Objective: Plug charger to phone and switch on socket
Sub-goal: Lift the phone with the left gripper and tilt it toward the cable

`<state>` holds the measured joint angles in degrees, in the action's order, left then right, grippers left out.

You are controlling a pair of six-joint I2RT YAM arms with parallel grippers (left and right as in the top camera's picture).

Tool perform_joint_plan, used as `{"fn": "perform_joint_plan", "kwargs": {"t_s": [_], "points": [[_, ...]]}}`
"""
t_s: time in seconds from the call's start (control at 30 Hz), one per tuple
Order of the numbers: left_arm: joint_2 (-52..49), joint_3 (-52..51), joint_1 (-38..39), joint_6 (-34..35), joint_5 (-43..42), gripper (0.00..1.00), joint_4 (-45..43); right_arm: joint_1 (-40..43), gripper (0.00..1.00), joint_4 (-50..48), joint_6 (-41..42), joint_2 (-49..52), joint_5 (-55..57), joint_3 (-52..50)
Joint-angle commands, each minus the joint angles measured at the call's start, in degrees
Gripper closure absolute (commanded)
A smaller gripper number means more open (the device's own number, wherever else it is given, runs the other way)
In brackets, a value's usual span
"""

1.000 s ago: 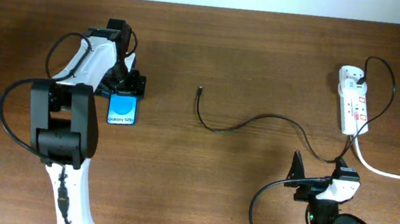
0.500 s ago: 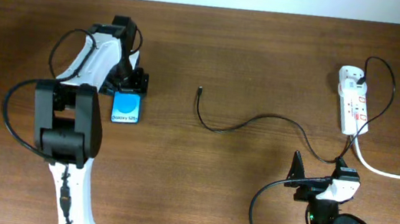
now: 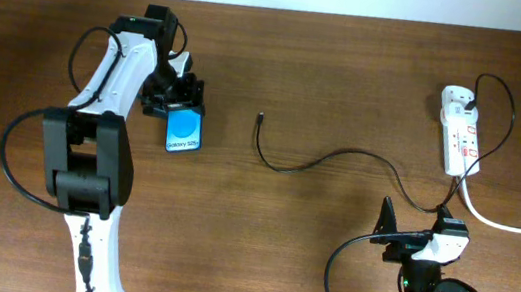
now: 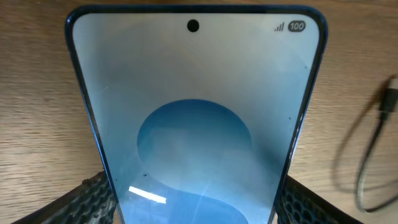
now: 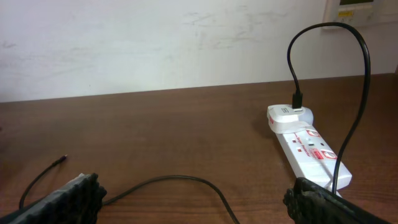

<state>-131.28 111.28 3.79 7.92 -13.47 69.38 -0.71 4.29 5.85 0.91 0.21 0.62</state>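
Observation:
The next place for my right gripper to go and close is the phone's loose end (image 3: 182,143) with the "Galaxy S25" lettering, opposite my left gripper.
My left gripper (image 3: 174,101) is shut on the phone (image 3: 185,131), a blue-screened smartphone reading "Galaxy S25", at the left of the table. In the left wrist view the phone (image 4: 196,118) fills the frame between my two fingers. The charger (image 3: 324,159), a thin black cable, curves across the middle; its plug tip (image 3: 260,119) lies free, right of the phone. The tip also shows in the left wrist view (image 4: 390,93). The socket (image 3: 459,129), a white power strip with red switches, lies at the far right and shows in the right wrist view (image 5: 308,146). My right gripper (image 5: 196,199) is open, raised at the front right.
A thick white cord (image 3: 517,227) runs from the socket off the right edge. The charger's black cable (image 5: 329,56) arcs up from its adapter on the socket. A pale wall stands behind the table's far edge.
My left gripper has lifted the phone and moved it to the right and a little toward the far edge, turning it slightly. The right arm and the cable have not moved.

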Motion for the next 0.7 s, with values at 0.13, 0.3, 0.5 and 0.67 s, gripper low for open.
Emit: {"fn": "perform_joint_plan", "kwargs": {"t_s": [0.13,0.3,0.5,0.67], "points": [[-0.26,1.70,-0.09,4.87,-14.93,0.71,-2.78,0.39,0.02,0.39,0.00,-0.39,0.50,-0.31],[-0.26,1.70,-0.11,14.08,-19.30,1.00,-3.13,0.39,0.02,0.39,0.00,-0.39,0.50,-0.31],[-0.26,1.70,-0.20,22.03,-32.30,1.00,-3.06,0.39,0.02,0.39,-0.02,-0.39,0.50,-0.31],[-0.26,1.70,-0.20,33.48,-45.51,1.00,-1.66,0.39,0.02,0.26,0.00,-0.39,0.50,-0.31]]}}
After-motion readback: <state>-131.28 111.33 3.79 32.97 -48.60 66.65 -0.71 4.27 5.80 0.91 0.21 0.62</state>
